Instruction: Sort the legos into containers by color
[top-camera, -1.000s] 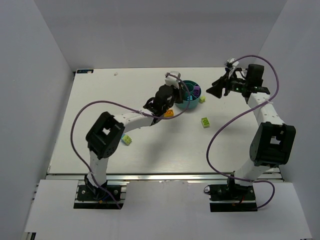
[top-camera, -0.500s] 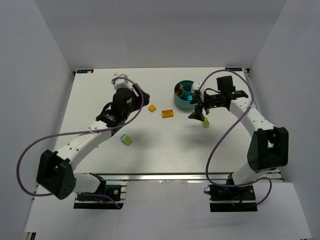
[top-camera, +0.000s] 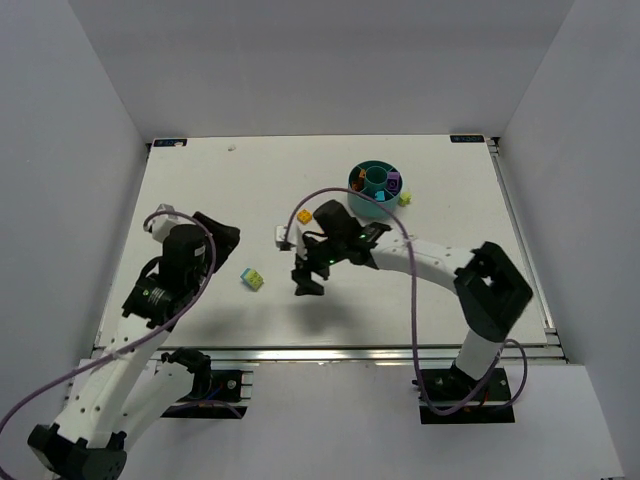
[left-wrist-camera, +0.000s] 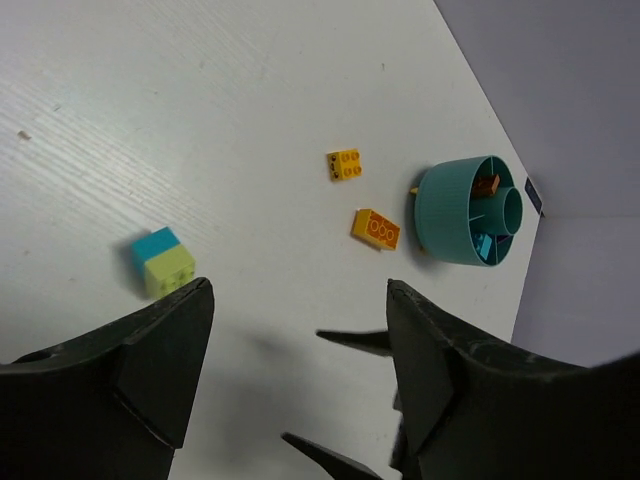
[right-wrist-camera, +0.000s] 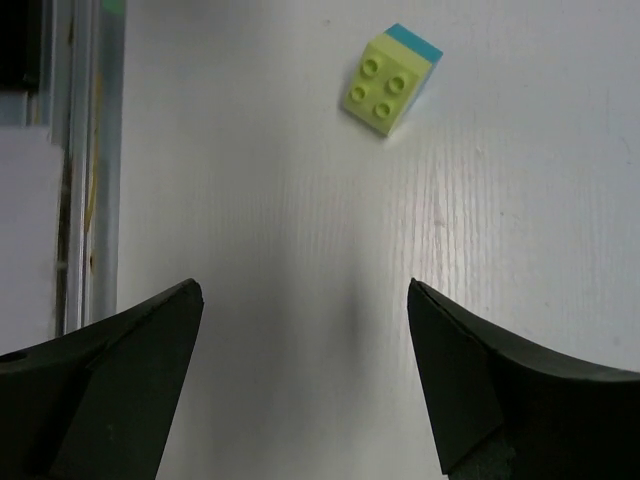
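Observation:
I should next move my right gripper to the lime half (top-camera: 256, 282) (right-wrist-camera: 382, 86) of the cyan-and-lime lego and close it there, leaving the lego's cyan half free.
The teal bowl (top-camera: 362, 204) (left-wrist-camera: 447, 212) stands at the back of the table, with a purple lego (top-camera: 394, 183) and an orange one (left-wrist-camera: 488, 183) in its wedges. On the table lie a cyan-and-lime lego (top-camera: 253, 279) (left-wrist-camera: 160, 263) (right-wrist-camera: 390, 80), a yellow lego (top-camera: 304, 216) (left-wrist-camera: 344, 164), an orange lego (left-wrist-camera: 375, 229) and a lime lego (top-camera: 404, 199) beside the bowl. My right gripper (top-camera: 305, 285) (right-wrist-camera: 302, 292) hovers open just right of the cyan-and-lime lego, nothing between its fingers. Over the table's left side my left gripper (top-camera: 222, 235) (left-wrist-camera: 300, 290) is open and empty.
The right arm (top-camera: 420, 258) stretches across the middle of the table and hides the orange lego from above. The table's near edge with its metal rail (right-wrist-camera: 80, 170) lies close to the right gripper. White walls enclose the table on three sides.
The left arm pulled back from the bowl to the table's left side and its gripper opened. The right arm swung from beside the bowl to the middle, close to the cyan-and-lime lego.

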